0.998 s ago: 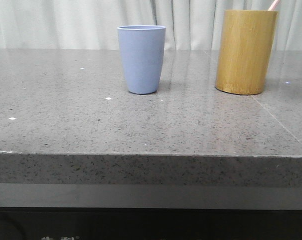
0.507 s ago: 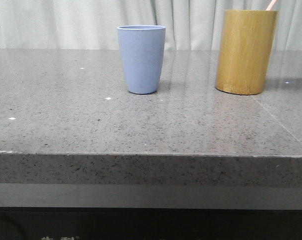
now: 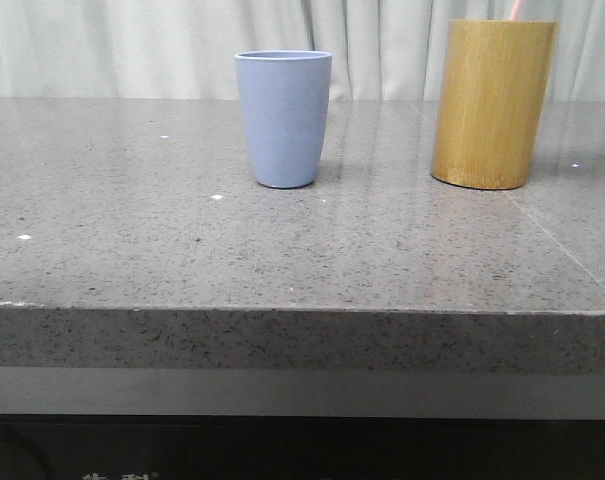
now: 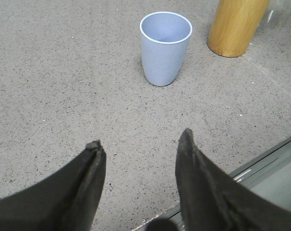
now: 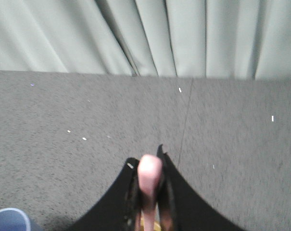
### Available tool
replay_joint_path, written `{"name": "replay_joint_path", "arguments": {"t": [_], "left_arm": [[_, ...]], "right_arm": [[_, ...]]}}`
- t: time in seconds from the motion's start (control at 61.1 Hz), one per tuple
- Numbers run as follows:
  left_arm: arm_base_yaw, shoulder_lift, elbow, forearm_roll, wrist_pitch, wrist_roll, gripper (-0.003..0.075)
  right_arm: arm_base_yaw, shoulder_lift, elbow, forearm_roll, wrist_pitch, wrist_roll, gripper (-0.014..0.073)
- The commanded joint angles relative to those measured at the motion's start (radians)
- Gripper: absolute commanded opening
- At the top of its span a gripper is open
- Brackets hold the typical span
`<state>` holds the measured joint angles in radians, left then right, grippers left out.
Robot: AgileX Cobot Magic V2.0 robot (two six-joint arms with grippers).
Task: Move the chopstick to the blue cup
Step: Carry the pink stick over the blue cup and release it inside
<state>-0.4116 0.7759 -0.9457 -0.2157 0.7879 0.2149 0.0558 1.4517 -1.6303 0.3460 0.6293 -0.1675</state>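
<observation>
My right gripper will let go of the chopstick so that it leans in the blue cup against the rim (image 3: 245,55) farthest from the bamboo cylinder.
The blue cup (image 3: 283,118) stands upright and empty on the grey stone table, left of a yellow-brown bamboo cylinder (image 3: 492,103). A short pink piece of the chopstick (image 3: 515,9) pokes straight up out of the cylinder's top. In the right wrist view my right gripper (image 5: 148,161) is shut on the chopstick (image 5: 149,179), whose pink end sticks out between the fingertips. My left gripper (image 4: 140,143) hangs open over bare table near the front edge, with the blue cup (image 4: 164,47) and the cylinder (image 4: 236,25) further on.
The grey speckled table (image 3: 182,240) has a front edge (image 3: 302,310) close to the camera. A pale curtain (image 3: 132,45) hangs behind it. A blue cup rim (image 5: 8,219) shows at the corner of the right wrist view.
The chopstick's visible top has swung from leaning right to standing nearly upright and has shifted left over the bamboo cylinder. The cups have not moved.
</observation>
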Motion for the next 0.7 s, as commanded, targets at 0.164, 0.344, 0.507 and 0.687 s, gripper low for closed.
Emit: {"name": "replay_joint_path", "arguments": {"t": [0.164,0.344,0.507,0.687], "left_arm": [[0.002,-0.001,-0.027,-0.014,-0.070,-0.002,0.0347],[0.002,-0.001,-0.027,-0.014,-0.070,-0.002,0.0347],[0.002,-0.001,-0.027,-0.014,-0.072,-0.002,0.0347],[0.002,-0.001,-0.027,-0.014,-0.072,-0.002,0.0347]], "right_arm": [[0.129,-0.034,-0.275,0.005,0.045,-0.047,-0.0069],[0.302,-0.012,-0.291,0.005,0.005,-0.073,-0.0069],[0.396,0.062,-0.291,0.005,-0.022,-0.144,-0.0069],[0.402,0.165,-0.291,0.005,-0.021,-0.160,-0.0067]]}}
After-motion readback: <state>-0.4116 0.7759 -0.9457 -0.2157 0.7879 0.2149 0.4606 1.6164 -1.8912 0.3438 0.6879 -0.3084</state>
